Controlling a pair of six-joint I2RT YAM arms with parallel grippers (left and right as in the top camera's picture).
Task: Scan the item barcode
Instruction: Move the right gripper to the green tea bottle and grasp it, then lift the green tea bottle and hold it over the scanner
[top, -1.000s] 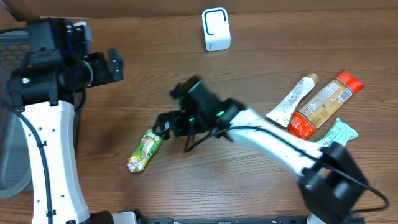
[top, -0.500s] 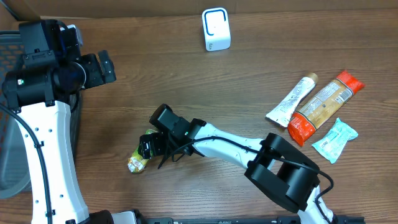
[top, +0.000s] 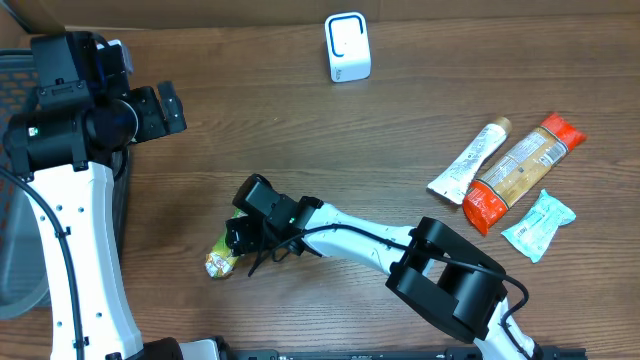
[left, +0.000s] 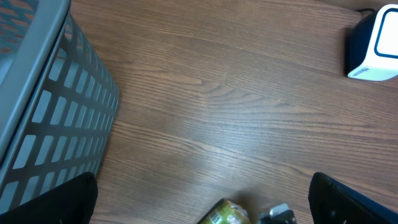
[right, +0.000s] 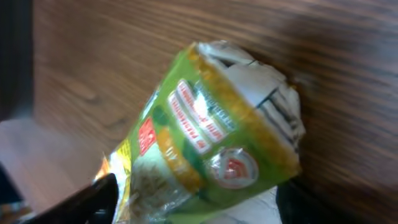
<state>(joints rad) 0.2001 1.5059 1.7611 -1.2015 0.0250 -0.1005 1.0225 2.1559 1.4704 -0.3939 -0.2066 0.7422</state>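
Note:
The green tea bottle sits at a slant between my right gripper's fingers. I should keep closing them and grip across its white label (right: 155, 180) before I lift it.
The item, a green tea bottle with a green and yellow label, lies on the wooden table left of centre. My right gripper (top: 240, 236) is down over its upper end. In the right wrist view the green tea bottle fills the frame between the two dark fingers (right: 81, 202), which stand on either side of it, still open. A white scanner (top: 347, 47) stands upright at the back of the table. My left gripper (top: 170, 108) hangs high at the left, open and empty. Its view shows the green tea bottle's tip (left: 225, 213) at the bottom edge and the scanner (left: 373, 46) at the top right.
A grey mesh basket (left: 43, 124) stands at the table's left edge (top: 15, 270). At the right lie a white tube (top: 470, 160), an orange packet (top: 520, 170) and a mint pouch (top: 540, 225). A cardboard wall runs along the back.
My right arm swung left and came down onto the green tea bottle, and its fingers have narrowed around it. The left arm pulled back a little to the left and then held still.

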